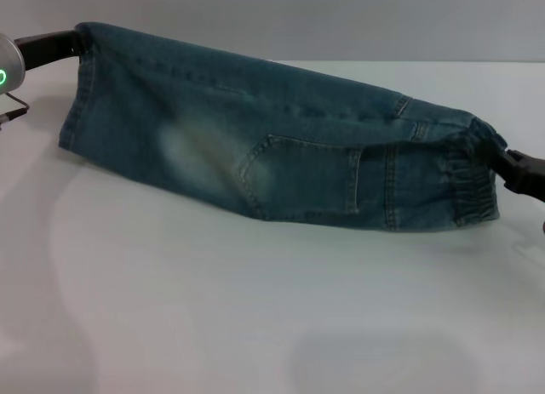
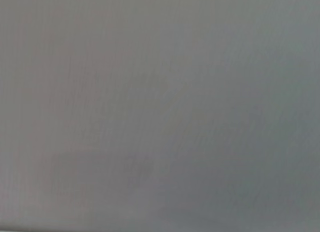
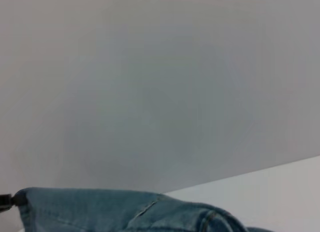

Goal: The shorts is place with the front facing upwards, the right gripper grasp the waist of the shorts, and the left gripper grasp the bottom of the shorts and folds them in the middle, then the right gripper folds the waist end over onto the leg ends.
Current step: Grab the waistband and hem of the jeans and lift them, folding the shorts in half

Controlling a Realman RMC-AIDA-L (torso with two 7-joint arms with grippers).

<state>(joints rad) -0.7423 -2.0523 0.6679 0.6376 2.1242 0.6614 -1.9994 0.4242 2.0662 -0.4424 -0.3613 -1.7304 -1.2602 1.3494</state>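
The waist of the shorts is held by its top corner in my right gripper, so next I lay them down and take the middle of the waist edge (image 1: pixel 482 179) before folding it over.
The blue denim shorts (image 1: pixel 281 156) hang stretched in the air above the white table (image 1: pixel 255 317), folded lengthwise, with a square pocket and a pale faded patch facing me. My left gripper (image 1: pixel 75 43) is at the upper left, shut on the top corner of the leg ends (image 1: pixel 77 105). At the right, lower down, my right gripper (image 1: pixel 504 160) is shut on the gathered waist (image 1: pixel 473 185). In the right wrist view the shorts (image 3: pixel 100 212) run along the lower edge, and the left gripper (image 3: pixel 5 201) shows at their far end. The left wrist view holds only a plain grey surface.
The white table (image 3: pixel 285 192) spreads under and in front of the hanging shorts, with their soft shadow on it. A pale grey wall stands behind.
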